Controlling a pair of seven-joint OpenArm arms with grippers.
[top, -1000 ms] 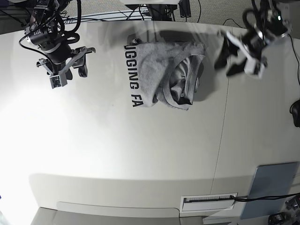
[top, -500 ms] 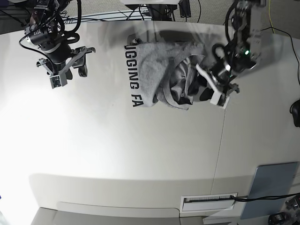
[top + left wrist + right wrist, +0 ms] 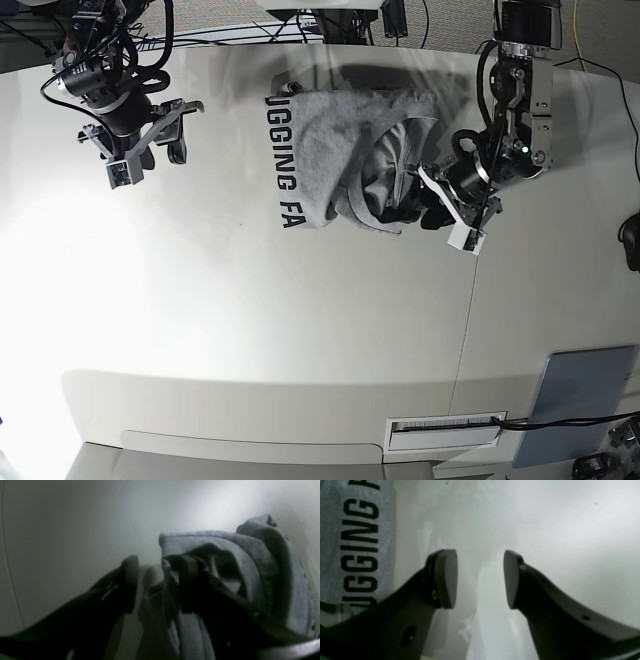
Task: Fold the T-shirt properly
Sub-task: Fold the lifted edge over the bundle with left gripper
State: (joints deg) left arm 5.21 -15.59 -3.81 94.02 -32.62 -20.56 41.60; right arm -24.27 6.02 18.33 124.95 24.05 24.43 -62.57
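Next, I close my right gripper above the bare table, then bring it to the corner (image 3: 302, 223) beside the letters FA on the grey T-shirt.
The grey T-shirt (image 3: 340, 150) lies crumpled at the back middle of the white table (image 3: 250, 320), its black lettering along the left edge. My left gripper (image 3: 428, 205) is open at the shirt's right edge. In the left wrist view its fingers (image 3: 130, 580) stand apart, the right one pushed into a fold of the T-shirt (image 3: 237, 555), with a cloth edge between them. Well left of the shirt, my right gripper (image 3: 142, 152) hangs open over bare table. The right wrist view shows this gripper (image 3: 478, 578) holding nothing, with the T-shirt's lettering (image 3: 357, 542) at the left.
A grey flat panel (image 3: 580, 400) lies at the front right, beside a white slotted plate (image 3: 445, 430). Cables (image 3: 300, 25) run along the back edge. A seam (image 3: 475, 260) crosses the table on the right. A dark object (image 3: 632, 240) sits at the right border.
My left arm has come down from the back right to the shirt's right edge, and its fingers now sit among the folds. The right arm has not moved.
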